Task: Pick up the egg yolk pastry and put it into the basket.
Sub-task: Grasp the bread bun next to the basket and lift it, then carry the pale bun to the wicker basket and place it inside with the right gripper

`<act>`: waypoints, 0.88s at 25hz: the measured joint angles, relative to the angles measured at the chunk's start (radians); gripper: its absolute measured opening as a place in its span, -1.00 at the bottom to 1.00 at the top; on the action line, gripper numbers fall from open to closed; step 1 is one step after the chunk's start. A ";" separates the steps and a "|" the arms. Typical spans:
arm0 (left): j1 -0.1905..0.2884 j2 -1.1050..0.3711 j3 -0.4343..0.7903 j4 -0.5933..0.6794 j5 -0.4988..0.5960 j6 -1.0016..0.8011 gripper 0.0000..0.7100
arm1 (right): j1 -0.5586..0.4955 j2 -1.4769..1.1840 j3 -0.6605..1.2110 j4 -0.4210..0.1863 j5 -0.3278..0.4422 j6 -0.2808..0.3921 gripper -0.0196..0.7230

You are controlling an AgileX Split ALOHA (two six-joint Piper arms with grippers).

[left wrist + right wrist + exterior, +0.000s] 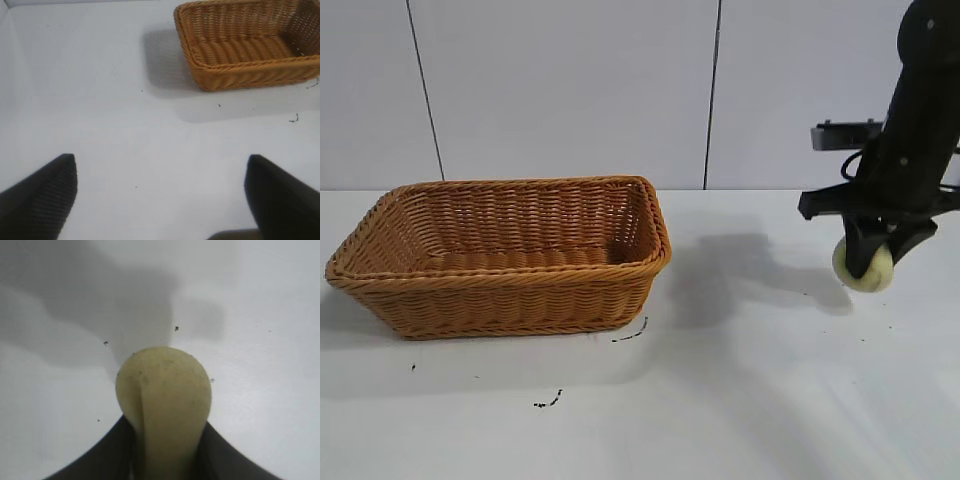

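My right gripper is going to the middle of the wicker basket (523, 251). It will release the egg yolk pastry near there, just behind the basket's front rim.
The egg yolk pastry (863, 268), a small pale yellow-cream lump, is at the table's right side in the exterior view. My right gripper (866, 252) lifts it from the table, and its dark fingers press against both sides of it. In the right wrist view the pastry (165, 385) bulges out between the two fingers (107, 455), just above the white tabletop. The orange-brown wicker basket (510, 300) stands at the left, well apart from the pastry, with nothing showing inside. My left gripper (160, 200) hovers open over bare table, the basket (250, 77) farther off.
The white table (750, 390) has a few small dark specks (548, 402) in front of the basket. A pale panelled wall (570, 90) runs behind the table. Bare tabletop lies between basket and pastry.
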 joint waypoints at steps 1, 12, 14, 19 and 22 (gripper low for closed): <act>0.000 0.000 0.000 0.000 0.000 0.000 0.95 | 0.000 -0.015 -0.032 0.000 0.042 0.000 -0.45; 0.000 0.000 0.000 0.000 0.000 0.000 0.95 | 0.070 -0.053 -0.365 0.021 0.238 0.000 -0.46; 0.000 0.000 0.000 0.000 0.000 0.000 0.95 | 0.105 -0.041 -0.414 0.021 0.240 0.000 -0.46; 0.000 0.000 0.000 0.000 0.000 0.000 0.95 | 0.226 0.059 -0.607 0.027 0.269 0.002 -0.46; 0.000 0.000 0.000 0.000 0.000 0.000 0.95 | 0.310 0.149 -0.744 0.031 0.310 0.002 -0.46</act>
